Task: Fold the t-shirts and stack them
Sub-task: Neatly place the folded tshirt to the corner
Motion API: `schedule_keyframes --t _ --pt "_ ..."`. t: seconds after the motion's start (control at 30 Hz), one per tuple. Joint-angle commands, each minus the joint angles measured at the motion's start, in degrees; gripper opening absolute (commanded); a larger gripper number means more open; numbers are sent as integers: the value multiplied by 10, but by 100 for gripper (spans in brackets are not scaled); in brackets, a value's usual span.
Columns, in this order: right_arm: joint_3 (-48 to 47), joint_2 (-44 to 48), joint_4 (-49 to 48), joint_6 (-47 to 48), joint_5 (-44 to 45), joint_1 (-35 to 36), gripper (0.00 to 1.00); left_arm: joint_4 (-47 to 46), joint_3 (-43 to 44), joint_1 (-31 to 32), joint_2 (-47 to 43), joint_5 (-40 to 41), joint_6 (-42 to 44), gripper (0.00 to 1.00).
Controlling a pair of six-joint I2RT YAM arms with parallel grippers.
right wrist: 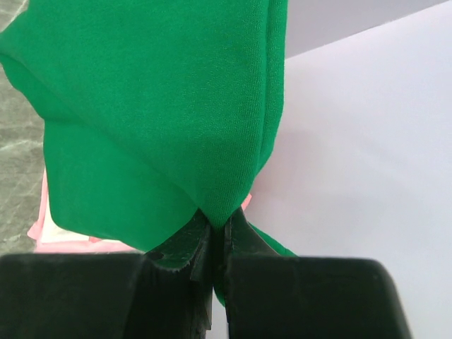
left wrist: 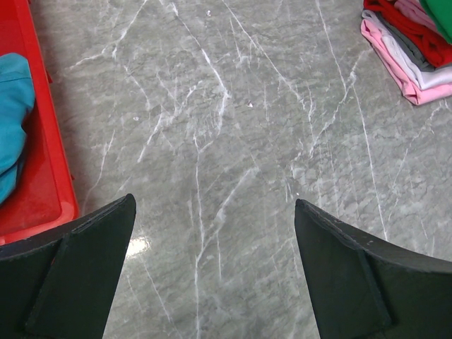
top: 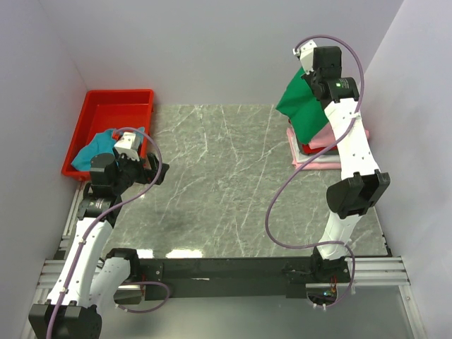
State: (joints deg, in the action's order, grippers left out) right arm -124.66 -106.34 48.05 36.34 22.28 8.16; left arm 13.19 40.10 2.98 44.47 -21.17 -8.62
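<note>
The robot's right gripper should set the green t-shirt down on top of the stack of folded t-shirts [top: 329,126]. The green t-shirt now hangs above that stack.
A green t-shirt [top: 302,111] [right wrist: 162,120] hangs folded from my right gripper [right wrist: 219,224], which is shut on a pinch of its cloth, high at the back right. Under it lies a stack of folded t-shirts [top: 314,152] [left wrist: 409,49], pink at the bottom, whitish and red above. A teal-blue t-shirt [top: 99,145] [left wrist: 13,120] lies crumpled in the red tray [top: 116,113]. My left gripper [left wrist: 215,212] [top: 145,164] stands open over bare marble beside the tray, nothing between its fingers.
The red tray's rim [left wrist: 53,162] sits at the table's far left. Pale walls close in on the left, back and right; the right wall [right wrist: 367,141] is close to the hanging shirt. The grey marble tabletop [top: 226,183] spans the middle.
</note>
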Motion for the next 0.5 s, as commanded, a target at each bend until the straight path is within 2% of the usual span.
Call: schedule_keyframes --t 0.0,0.47 --pt "-23 33 -32 7 0 -10 0 -14 1 2 -2 -12 8 100" --pt "-15 28 -54 23 -14 -16 0 -13 0 2 3 -10 9 99"
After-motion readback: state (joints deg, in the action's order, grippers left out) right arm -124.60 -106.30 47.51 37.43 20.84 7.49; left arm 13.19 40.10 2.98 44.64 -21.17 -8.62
